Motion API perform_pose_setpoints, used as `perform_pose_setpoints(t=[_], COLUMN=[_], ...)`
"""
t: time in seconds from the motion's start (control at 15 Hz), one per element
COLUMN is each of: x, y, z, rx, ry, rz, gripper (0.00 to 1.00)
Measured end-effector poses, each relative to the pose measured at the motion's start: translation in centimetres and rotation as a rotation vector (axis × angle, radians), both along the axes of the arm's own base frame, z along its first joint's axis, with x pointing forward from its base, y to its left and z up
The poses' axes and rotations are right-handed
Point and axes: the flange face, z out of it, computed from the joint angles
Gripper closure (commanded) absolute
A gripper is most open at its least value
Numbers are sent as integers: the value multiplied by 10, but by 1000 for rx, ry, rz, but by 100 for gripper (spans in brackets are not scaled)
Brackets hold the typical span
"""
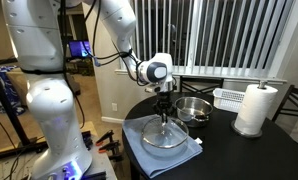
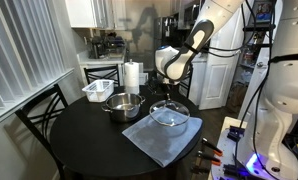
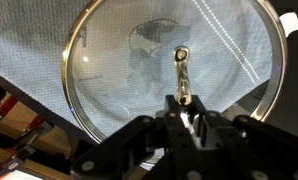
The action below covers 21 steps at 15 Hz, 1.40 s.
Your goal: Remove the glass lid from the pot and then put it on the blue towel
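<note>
My gripper is going to let go of the glass lid, which sits over the towel now, on the far half of the blue towel (image 1: 157, 134), near the towel's back edge.
The glass lid (image 1: 166, 133) with its metal rim sits over the blue towel (image 1: 139, 150) in both exterior views, lid (image 2: 170, 116) held above towel (image 2: 154, 142). In the wrist view the lid (image 3: 119, 70) fills the frame with the towel (image 3: 29, 60) beneath it. My gripper (image 1: 165, 108) stands straight above the lid's centre, jaws shut on the lid's metal knob (image 3: 181, 62). It also shows in an exterior view (image 2: 169, 99) and the wrist view (image 3: 186, 100). The steel pot (image 1: 194, 108) stands uncovered beside the towel, also in an exterior view (image 2: 122, 105).
A white slatted basket (image 1: 229, 97) and a paper towel roll (image 1: 255, 108) stand behind the pot on the round dark table (image 2: 79, 140). Chairs (image 2: 39, 110) stand around the table. Window blinds (image 1: 229, 40) are behind it.
</note>
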Motion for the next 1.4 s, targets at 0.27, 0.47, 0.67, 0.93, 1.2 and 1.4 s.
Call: perform_pose_setpoints(t=[0.27, 0.47, 0.67, 0.93, 1.2, 1.4], x=[-8, -10, -14, -14, -7, 4], y=[32, 53, 65, 68, 71, 71], z=[-2, -4, -9, -23, -42, -55], rx=[9, 1, -35, -41, -15, 14], ry=[3, 9, 23, 48, 52, 68], rz=[78, 147, 236, 302, 371, 401], gripper=[95, 95, 95, 95, 92, 52])
